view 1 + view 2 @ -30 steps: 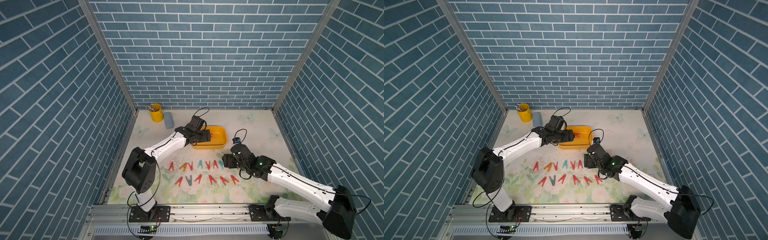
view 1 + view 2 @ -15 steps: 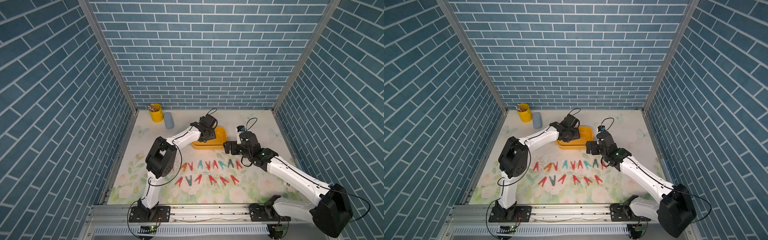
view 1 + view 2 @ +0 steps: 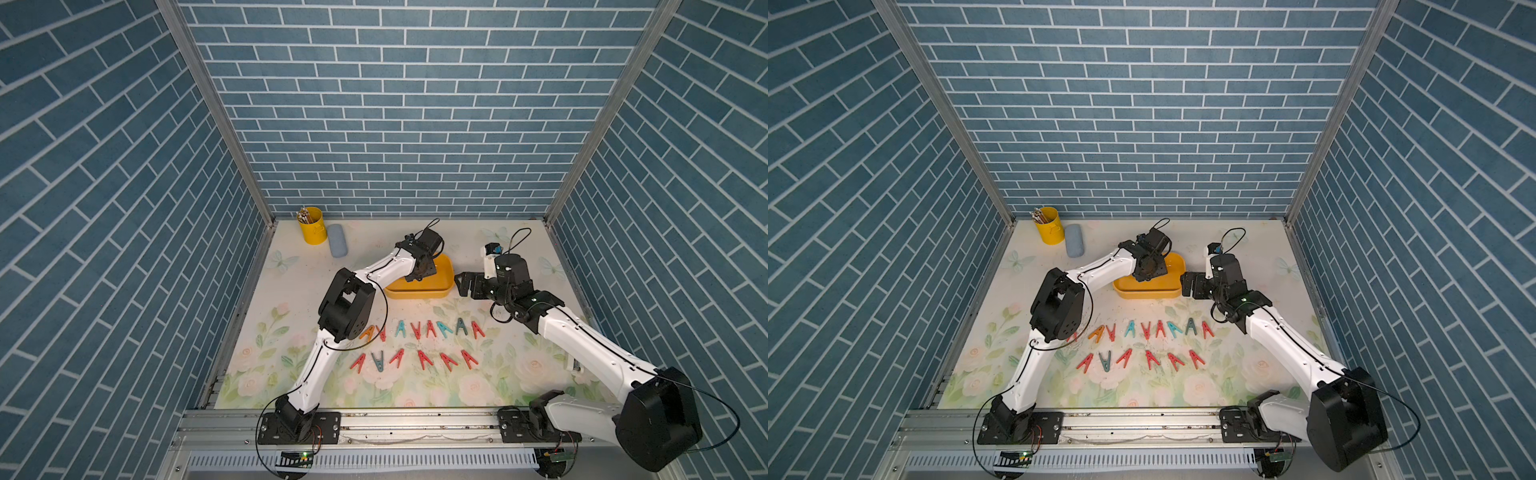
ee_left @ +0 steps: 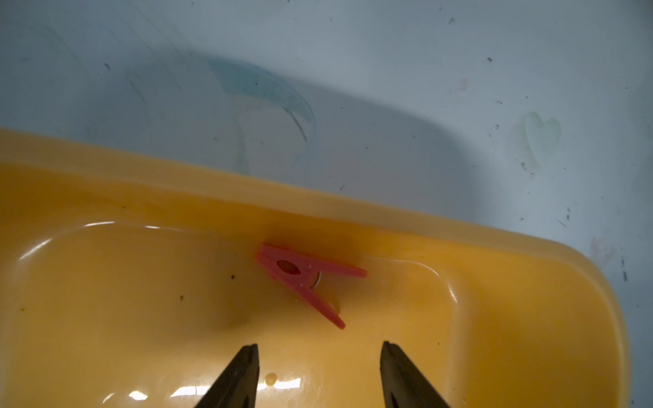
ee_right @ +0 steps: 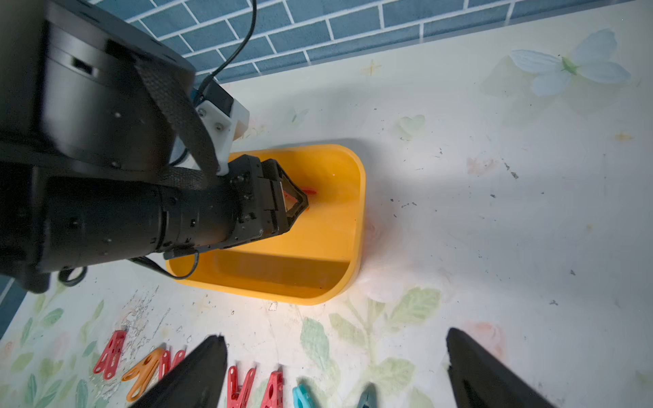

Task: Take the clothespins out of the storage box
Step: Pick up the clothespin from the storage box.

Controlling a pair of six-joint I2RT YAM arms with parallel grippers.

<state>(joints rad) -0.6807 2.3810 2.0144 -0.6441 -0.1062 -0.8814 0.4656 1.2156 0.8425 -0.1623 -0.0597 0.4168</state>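
Observation:
My left gripper is open short of the red clothespin, which lies crooked close to the storage box's far side, so it should move in and pinch its nearer handle point(image 4: 325, 310).
The yellow storage box point(image 3: 415, 294) point(image 3: 1148, 294) sits mid-table. In the left wrist view one red clothespin point(image 4: 304, 279) lies flat on its floor against the far wall point(image 4: 353, 208). My left gripper point(image 4: 319, 348) hangs inside the box just short of that pin, open, with nothing between the fingers. It reaches into the box from the left in a top view point(image 3: 419, 272). My right gripper point(image 5: 334, 339) point(image 3: 461, 282) is open wide over the table beside the box's right end. Two rows of clothespins point(image 3: 428, 328) point(image 3: 1142, 359) lie on the table in front of the box.
A tall yellow pencil cup point(image 3: 311, 225) and a grey-blue case point(image 3: 337, 246) stand at the back left corner. Blue brick walls enclose three sides. A metal rail point(image 3: 415, 428) carrying both arm bases runs along the front edge.
My left gripper has moved a little further right inside the box and its jaws have narrowed. My right gripper has drawn back from the rows of clothespins towards the box's right end and opened wider.

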